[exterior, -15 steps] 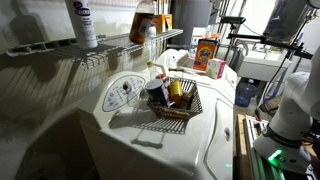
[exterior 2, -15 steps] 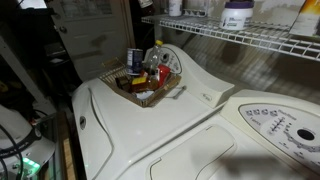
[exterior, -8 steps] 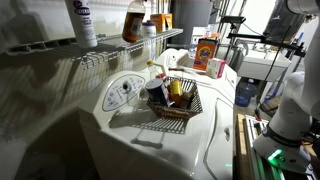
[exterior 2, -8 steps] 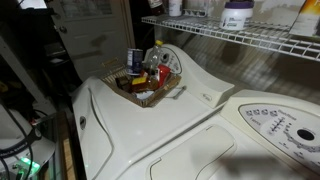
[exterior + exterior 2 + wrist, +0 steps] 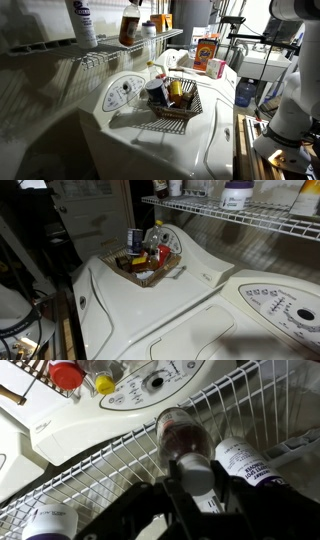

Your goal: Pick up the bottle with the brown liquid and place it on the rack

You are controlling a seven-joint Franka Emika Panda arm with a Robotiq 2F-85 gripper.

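Next, my gripper puts the bottle with the brown liquid down on the wire rack (image 5: 121, 46) (image 5: 182, 420) between the white bottles.
The bottle with the brown liquid (image 5: 183, 438) is in my gripper (image 5: 197, 488), which is shut on its pale neck and cap. In the wrist view the bottle points away from me, right over the rods of the white wire rack (image 5: 95, 475). In an exterior view the bottle (image 5: 130, 24) stands upright, low over the rack (image 5: 110, 48), a little tilted. The gripper itself is cut off at the top of that view. The rack also shows in an exterior view (image 5: 235, 216).
An opaque white bottle with a dark label (image 5: 247, 466) stands close beside the held bottle, and another (image 5: 82, 24) stands further along the rack. A dark wire basket (image 5: 175, 100) of small items sits on the white dryer (image 5: 150, 320). An orange box (image 5: 206, 52) stands behind it.
The bottle has moved along the rack, to the left in the exterior view, towards the white bottle. It now stands slightly lower and more upright.
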